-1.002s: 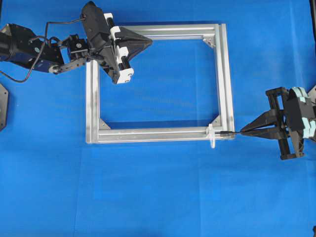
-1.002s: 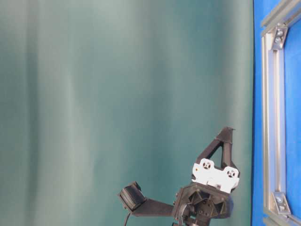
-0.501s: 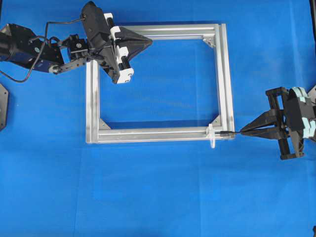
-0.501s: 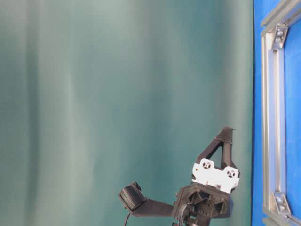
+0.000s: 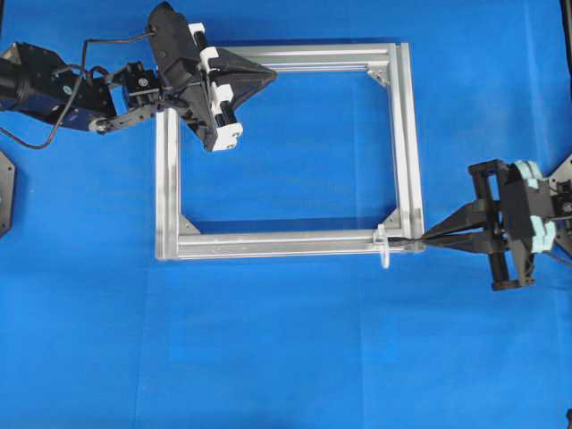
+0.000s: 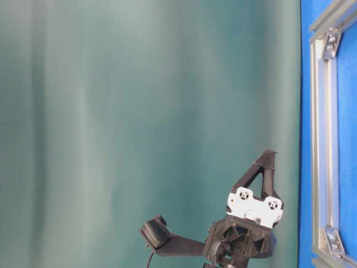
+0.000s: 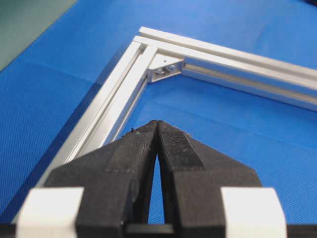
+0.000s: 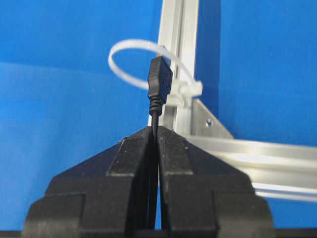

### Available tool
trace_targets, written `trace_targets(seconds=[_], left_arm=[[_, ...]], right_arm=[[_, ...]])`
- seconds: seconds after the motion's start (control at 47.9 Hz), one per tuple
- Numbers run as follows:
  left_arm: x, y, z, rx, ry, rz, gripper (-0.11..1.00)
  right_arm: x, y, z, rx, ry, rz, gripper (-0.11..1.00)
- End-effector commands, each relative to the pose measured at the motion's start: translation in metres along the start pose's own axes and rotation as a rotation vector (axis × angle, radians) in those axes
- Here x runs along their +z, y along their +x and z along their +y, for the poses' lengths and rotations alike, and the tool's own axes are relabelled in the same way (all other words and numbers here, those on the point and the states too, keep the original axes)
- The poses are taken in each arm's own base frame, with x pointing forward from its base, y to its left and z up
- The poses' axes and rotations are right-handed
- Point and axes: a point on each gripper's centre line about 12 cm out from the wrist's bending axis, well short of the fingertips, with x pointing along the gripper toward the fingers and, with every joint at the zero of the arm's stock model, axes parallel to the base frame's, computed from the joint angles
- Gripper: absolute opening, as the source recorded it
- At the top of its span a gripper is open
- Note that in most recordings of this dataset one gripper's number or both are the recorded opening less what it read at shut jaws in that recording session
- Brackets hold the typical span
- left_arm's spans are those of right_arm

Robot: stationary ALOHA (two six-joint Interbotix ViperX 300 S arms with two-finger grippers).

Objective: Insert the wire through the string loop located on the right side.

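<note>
My left gripper needs to grab the small black plug (image 5: 399, 239) of the wire, where it comes through the string loop opposite my right gripper.
The wire's small black plug (image 8: 159, 79) sticks out ahead of my right gripper (image 8: 156, 130), which is shut on the thin black wire just behind it. In the right wrist view the whitish string loop (image 8: 130, 51) curls off the silver frame (image 8: 178, 29) right behind the plug. I cannot tell whether the tip is inside it. From overhead the plug (image 5: 409, 242) lies just right of the loop (image 5: 382, 248), at the frame's lower right corner, with my right gripper (image 5: 427, 239) close behind. My left gripper (image 5: 271, 79) is shut and empty above the frame's top rail (image 5: 322, 55).
The frame (image 7: 111, 106) lies flat on a blue cloth, with triangular brackets (image 5: 188, 224) in its corners. A black object (image 5: 4, 192) sits at the left edge. The table-level view shows a green curtain and my left gripper (image 6: 268, 157) beside the frame (image 6: 323, 139).
My right gripper has moved left with the wire, bringing the plug closer to the loop. The left arm has not moved.
</note>
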Motion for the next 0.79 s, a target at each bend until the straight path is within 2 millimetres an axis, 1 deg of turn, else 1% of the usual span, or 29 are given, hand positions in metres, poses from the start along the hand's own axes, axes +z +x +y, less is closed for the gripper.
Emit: trace_targets(seconds=[0.0, 0.25, 0.355, 0.668, 0.772], left_arm=[[0.016, 0.001, -0.001, -0.003, 0.001, -0.051, 0.0], [0.018, 0.001, -0.001, -0.003, 0.001, -0.061, 0.0], [0.018, 0.001, -0.001, -0.003, 0.001, -0.061, 0.0], [0.018, 0.001, -0.001, -0.003, -0.002, -0.061, 0.0], [0.017, 0.001, -0.005, -0.014, -0.011, -0.061, 0.0]], right_arm=[[0.012, 0.008, 0.002, 0.0, 0.005, -0.043, -0.03], [0.021, 0.031, 0.005, -0.009, 0.007, -0.043, -0.04], [0.022, 0.037, 0.006, -0.011, 0.008, -0.037, -0.04], [0.023, 0.037, 0.005, -0.016, 0.016, -0.038, -0.03], [0.022, 0.037, 0.005, -0.016, 0.016, -0.037, -0.03]])
